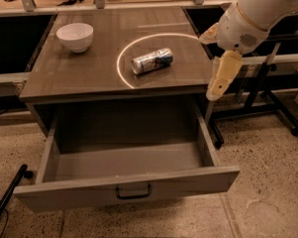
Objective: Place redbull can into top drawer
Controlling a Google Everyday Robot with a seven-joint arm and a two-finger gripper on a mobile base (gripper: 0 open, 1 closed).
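Note:
Next, my right gripper will close on the back end (165,57) of the redbull can, opposite its shiny front end.
The redbull can (152,60) lies on its side on the cabinet top (89,73), inside a bright ring of light. It is silver with blue panels, its shiny end facing front-left. The top drawer (126,188) below is pulled fully out, and its inside shows nothing in it. Its dark handle (133,192) is at the centre of the front panel. My gripper (214,58) hangs at the cabinet's right edge, to the right of the can and apart from it. Its cream fingers (223,76) are spread open and hold nothing.
A white bowl (74,36) stands at the back left of the cabinet top. Dark metal stand legs (267,98) are on the floor to the right. A black bar (7,197) lies on the floor at the front left. Low dark shelves flank the cabinet.

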